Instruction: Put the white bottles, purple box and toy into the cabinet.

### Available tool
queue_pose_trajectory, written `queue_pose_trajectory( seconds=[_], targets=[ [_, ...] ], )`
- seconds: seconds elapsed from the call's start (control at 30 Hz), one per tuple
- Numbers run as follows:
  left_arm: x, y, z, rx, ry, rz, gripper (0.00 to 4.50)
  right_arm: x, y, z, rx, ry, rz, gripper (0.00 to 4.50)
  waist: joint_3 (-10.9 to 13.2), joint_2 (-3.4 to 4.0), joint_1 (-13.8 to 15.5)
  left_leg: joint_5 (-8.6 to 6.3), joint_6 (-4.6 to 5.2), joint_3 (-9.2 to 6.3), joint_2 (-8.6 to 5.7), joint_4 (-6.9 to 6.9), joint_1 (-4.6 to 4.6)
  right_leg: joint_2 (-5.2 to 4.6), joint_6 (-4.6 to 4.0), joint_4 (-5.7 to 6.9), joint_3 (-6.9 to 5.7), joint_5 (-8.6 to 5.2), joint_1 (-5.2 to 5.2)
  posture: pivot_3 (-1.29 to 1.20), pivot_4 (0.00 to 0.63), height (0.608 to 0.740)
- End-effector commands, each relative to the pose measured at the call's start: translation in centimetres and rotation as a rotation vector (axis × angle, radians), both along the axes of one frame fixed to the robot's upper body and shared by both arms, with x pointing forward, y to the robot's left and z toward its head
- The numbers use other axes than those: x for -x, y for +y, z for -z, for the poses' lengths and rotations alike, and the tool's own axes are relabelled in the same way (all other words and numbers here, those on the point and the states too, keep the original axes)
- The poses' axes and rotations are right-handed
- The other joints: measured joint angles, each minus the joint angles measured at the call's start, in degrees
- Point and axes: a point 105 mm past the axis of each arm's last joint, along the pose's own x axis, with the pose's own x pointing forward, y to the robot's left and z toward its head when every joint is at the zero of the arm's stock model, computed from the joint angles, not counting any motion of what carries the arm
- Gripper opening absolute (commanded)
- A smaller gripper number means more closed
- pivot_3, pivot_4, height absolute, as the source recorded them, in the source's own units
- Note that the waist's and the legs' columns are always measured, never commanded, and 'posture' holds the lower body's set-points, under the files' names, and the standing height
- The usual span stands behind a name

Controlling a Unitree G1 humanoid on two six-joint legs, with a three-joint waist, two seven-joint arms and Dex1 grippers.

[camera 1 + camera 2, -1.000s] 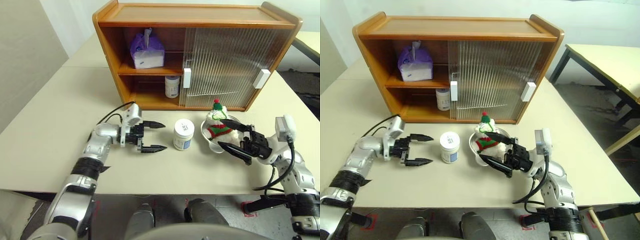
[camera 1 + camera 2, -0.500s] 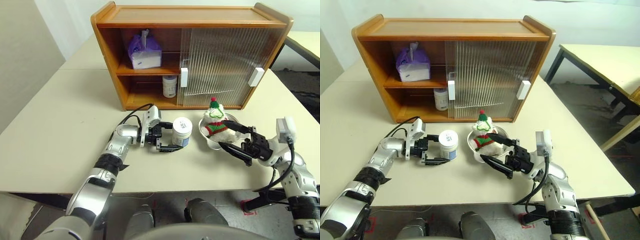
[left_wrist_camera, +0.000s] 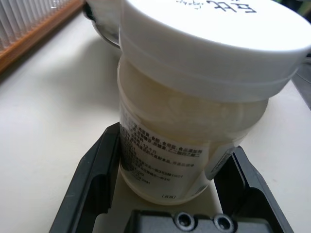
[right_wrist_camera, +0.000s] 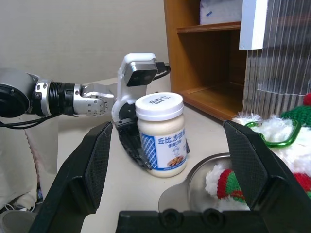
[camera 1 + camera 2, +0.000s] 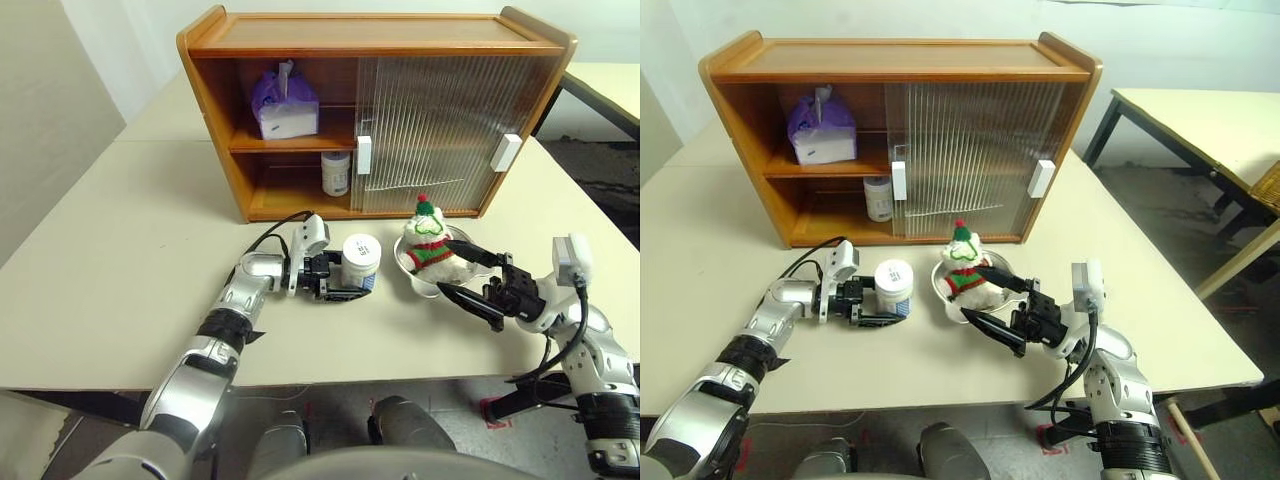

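Note:
Next, my left gripper releases the white bottle on the lower shelf [image 5: 297,200] next to the second white bottle, under the purple box.
One white bottle [image 5: 361,262] stands on the table in front of the cabinet [image 5: 300,35]. My left gripper [image 5: 352,276] is shut on the white bottle, a finger pressed to each side of its body [image 3: 165,145]. A second white bottle [image 5: 337,172] sits on the lower shelf in the open left half. The purple box [image 5: 285,102] rests on the upper shelf. To the right of the gripped bottle, the toy [image 5: 428,240] sits in a steel dish. My right gripper [image 5: 448,267] hovers open beside the dish, its fingers [image 4: 92,160] pointing left toward the toy.
The steel dish [image 5: 420,284] holding the toy stands right of the bottle. Both ribbed sliding doors [image 5: 440,130] cover the cabinet's right part. A second table [image 5: 1200,120] stands to the right, past this table's edge.
My left gripper moved right to the bottle on the table and closed its fingers around it. The right arm kept still. The camera view shifted a little.

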Motion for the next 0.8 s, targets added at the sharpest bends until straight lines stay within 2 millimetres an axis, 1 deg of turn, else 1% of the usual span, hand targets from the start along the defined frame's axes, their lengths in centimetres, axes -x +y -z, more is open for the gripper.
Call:
queue_pose_trajectory(
  seconds=[0.03, 0.1, 0.27, 0.33, 0.47, 0.57, 0.8],
  targets=[
    [-2.5, 2.6, -1.6, 0.015, -0.082, -0.183, 3.08, 0.1, 0.1, 0.0, 0.01, -0.009, -0.003, 4.5, 0.0, 0.0, -0.47, 0.01, -0.01, 0.0, 0.01, 0.0, 0.02, 0.01, -0.02, 0.02, 0.0, 0.01, 0.0, -0.29, 0.0, 0.74],
    [-3.9, 4.0, -2.5, 0.0, -0.139, -0.291, 3.08, 0.1, 0.1, 0.0, 0.007, -0.007, -0.004, 4.5, 0.01, 0.0, -0.55, 0.02, -0.02, 0.0, 0.02, 0.0, 0.03, 0.01, -0.04, 0.01, -0.01, 0.02, 0.0, -0.29, 0.0, 0.74],
    [-6.6, 6.1, -4.2, -0.024, -0.25, -0.494, 3.08, -0.1, 0.2, 0.1, 0.002, -0.005, -0.005, 4.5, 0.01, 0.0, -0.21, 0.02, -0.03, 0.0, -0.05, 0.0, -0.01, -0.01, -0.08, -0.02, 0.0, -0.01, 0.01, -0.28, 0.0, 0.74],
    [-7.4, 6.8, -4.5, -0.027, -0.255, -0.568, 3.08, -0.2, 0.2, 0.0, 0.001, -0.008, -0.005, 4.5, 0.01, 0.0, -0.08, 0.03, -0.03, 0.0, -0.06, 0.0, -0.04, 0.0, -0.22, -0.01, 0.0, 0.06, 0.0, -0.28, 0.0, 0.74],
    [-8.6, 7.9, -4.7, -0.025, -0.244, -0.7, 3.08, -0.3, 0.3, 0.0, -0.001, -0.012, -0.005, 4.5, 0.02, -0.02, 0.03, 0.03, -0.03, 0.0, -0.14, 0.0, -0.05, 0.02, -0.21, -0.02, 0.01, 0.05, 0.05, -0.29, 0.0, 0.74],
    [-9.3, 8.2, -4.5, -0.044, -0.228, -0.764, 3.08, -0.2, 0.2, 0.1, -0.001, -0.01, -0.003, 4.5, 0.04, -0.05, 0.03, 0.04, -0.01, -0.02, -0.2, 0.0, -0.04, 0.03, 0.03, -0.03, 0.02, -0.07, 0.11, -0.29, 0.0, 0.74],
    [-10.9, 7.3, -4.5, -0.054, -0.187, -0.853, 3.08, -0.2, 0.1, 0.0, 0.005, -0.011, -0.003, 4.5, 0.09, -0.14, 0.15, 0.12, 0.13, -0.22, -0.5, 0.14, 0.02, -0.06, 0.42, -0.03, 0.1, -0.22, 0.36, -0.29, 0.0, 0.74]
  ],
)
